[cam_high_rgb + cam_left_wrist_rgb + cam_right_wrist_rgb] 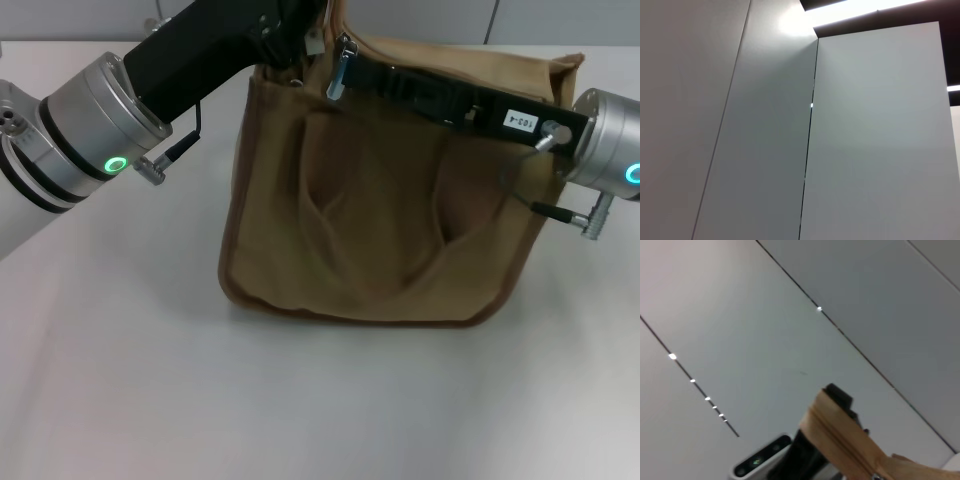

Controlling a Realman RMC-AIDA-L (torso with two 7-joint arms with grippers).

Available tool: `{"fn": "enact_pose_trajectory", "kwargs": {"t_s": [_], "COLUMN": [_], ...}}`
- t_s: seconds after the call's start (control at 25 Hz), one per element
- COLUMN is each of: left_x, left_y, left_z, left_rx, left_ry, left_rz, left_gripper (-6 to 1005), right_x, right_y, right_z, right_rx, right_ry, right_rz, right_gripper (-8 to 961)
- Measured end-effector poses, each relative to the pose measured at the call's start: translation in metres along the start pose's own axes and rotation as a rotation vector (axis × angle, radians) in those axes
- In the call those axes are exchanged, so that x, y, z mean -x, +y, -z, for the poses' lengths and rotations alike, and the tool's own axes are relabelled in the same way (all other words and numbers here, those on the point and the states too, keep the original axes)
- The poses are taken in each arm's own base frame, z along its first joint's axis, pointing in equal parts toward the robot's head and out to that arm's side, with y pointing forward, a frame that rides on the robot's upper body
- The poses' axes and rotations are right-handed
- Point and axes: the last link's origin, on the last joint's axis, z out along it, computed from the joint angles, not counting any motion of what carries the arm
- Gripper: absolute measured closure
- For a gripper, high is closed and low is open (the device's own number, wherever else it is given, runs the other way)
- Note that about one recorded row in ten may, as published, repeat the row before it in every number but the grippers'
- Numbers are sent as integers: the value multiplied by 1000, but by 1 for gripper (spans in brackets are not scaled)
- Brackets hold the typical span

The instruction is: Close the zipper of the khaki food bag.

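Note:
I will open my right gripper, reach further in and grip it closer to the zipper slider (347,44), since the zipper pull hangs at the very ends of its fingers.
The khaki food bag (380,220) stands upright on the white table, its front panel creased. My left gripper (298,45) reaches in from the left and is shut on the bag's top left corner. My right gripper (338,72) stretches from the right across the bag's top and ends near that same corner, its tip at the zipper pull, which hangs free. In the right wrist view the tan zipper (840,440) runs as a taut joined strip to the black left gripper (839,394). A small metal piece (875,475) shows at the near end of the strip. The left wrist view shows only wall panels and the lit ceiling.
The white table (300,400) spreads out in front of and beside the bag. Grey wall panels stand behind it. The left arm's silver wrist (95,130) hangs over the table's left side, and the right arm's wrist (610,140) is at the bag's right edge.

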Motion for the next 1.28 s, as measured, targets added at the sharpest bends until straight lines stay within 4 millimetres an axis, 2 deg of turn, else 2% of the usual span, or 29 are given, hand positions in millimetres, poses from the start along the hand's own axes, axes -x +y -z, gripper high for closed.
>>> {"fn": "enact_pose_trajectory", "kwargs": {"t_s": [0.4, 0.56, 0.76, 0.92, 1.04, 1.28], "left_x": [0, -2, -4, -3, -1, -1], "left_y": [-1, -5, -4, -2, 0, 1], "left_z": [10, 24, 36, 36, 34, 32], "left_rx": [-32, -97, -126, -120, -107, -95], "left_ry": [5, 23, 43, 47, 42, 42], "left_rz": [1, -9, -2, 2, 15, 19], "left_gripper": [975, 975, 975, 975, 975, 975], "right_x": [-5, -9, -9, -4, 1, -3], "right_y": [6, 4, 5, 9, 12, 3], "right_z": [18, 31, 37, 37, 26, 10], "right_rx": [19, -16, -26, 2, 37, 2], "right_ry": [-13, -27, -51, -87, -87, -55], "right_rz": [-8, -21, -24, 26, 153, 232], "right_gripper": [958, 959, 953, 954, 950, 939]}}
